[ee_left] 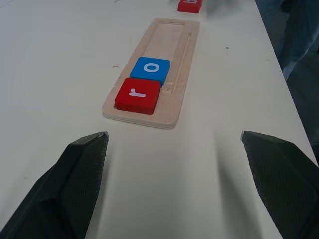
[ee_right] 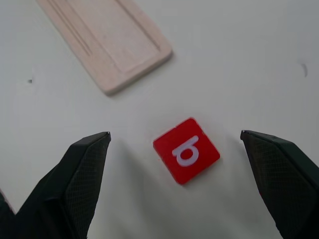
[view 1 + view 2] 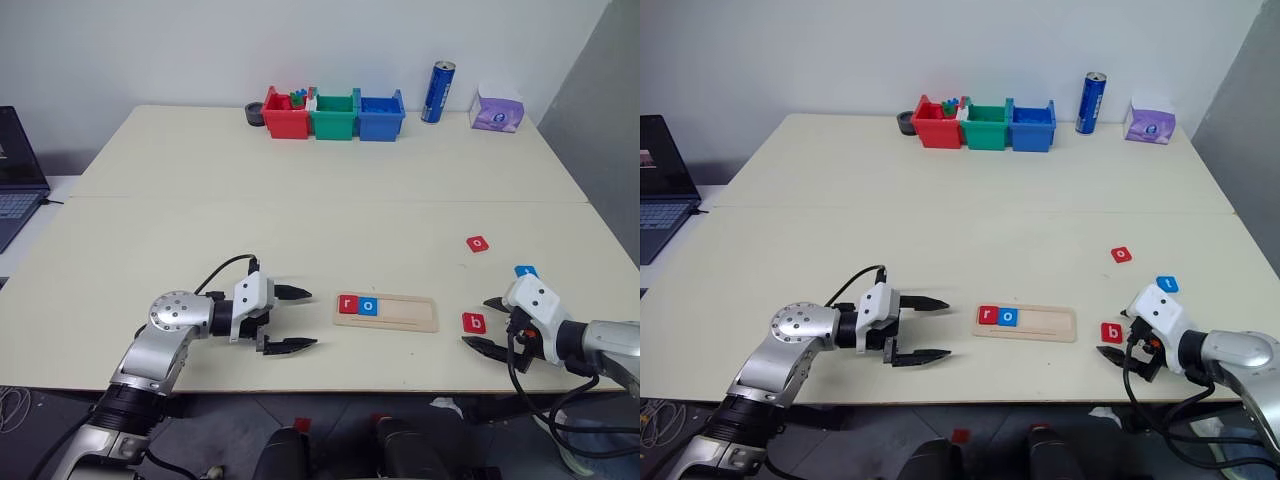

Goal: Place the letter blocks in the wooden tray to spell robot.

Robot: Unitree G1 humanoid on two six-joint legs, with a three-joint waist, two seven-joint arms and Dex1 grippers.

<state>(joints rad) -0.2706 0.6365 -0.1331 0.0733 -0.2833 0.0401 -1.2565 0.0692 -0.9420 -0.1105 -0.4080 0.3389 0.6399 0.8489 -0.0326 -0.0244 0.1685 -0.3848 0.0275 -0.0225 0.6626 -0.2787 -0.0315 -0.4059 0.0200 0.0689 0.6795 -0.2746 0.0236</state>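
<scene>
My right gripper's fingers are crooked to the red "b" block, so I need to square my grip to its opposite flat sides (image 2: 206, 137) before I put it in the tray.
The wooden tray (image 3: 386, 312) lies near the table's front edge. A red "r" block (image 3: 348, 305) and a blue "o" block (image 3: 368, 306) fill its left end. Right of the tray, a red "b" block (image 3: 474, 322) rests flat on the table. My right gripper (image 3: 483, 322) is open around it, one finger on each side, without touching. Farther back lie a red "o" block (image 3: 478, 243) and a blue "t" block (image 3: 526, 271). My left gripper (image 3: 293, 318) is open and empty, pointing at the tray's left end from a short way off.
Red (image 3: 286, 113), green (image 3: 333, 115) and blue (image 3: 380, 115) plastic bins stand in a row at the back. A blue can (image 3: 437, 92) and a purple tissue pack (image 3: 497, 112) stand to their right. A laptop (image 3: 15, 175) sits off the left edge.
</scene>
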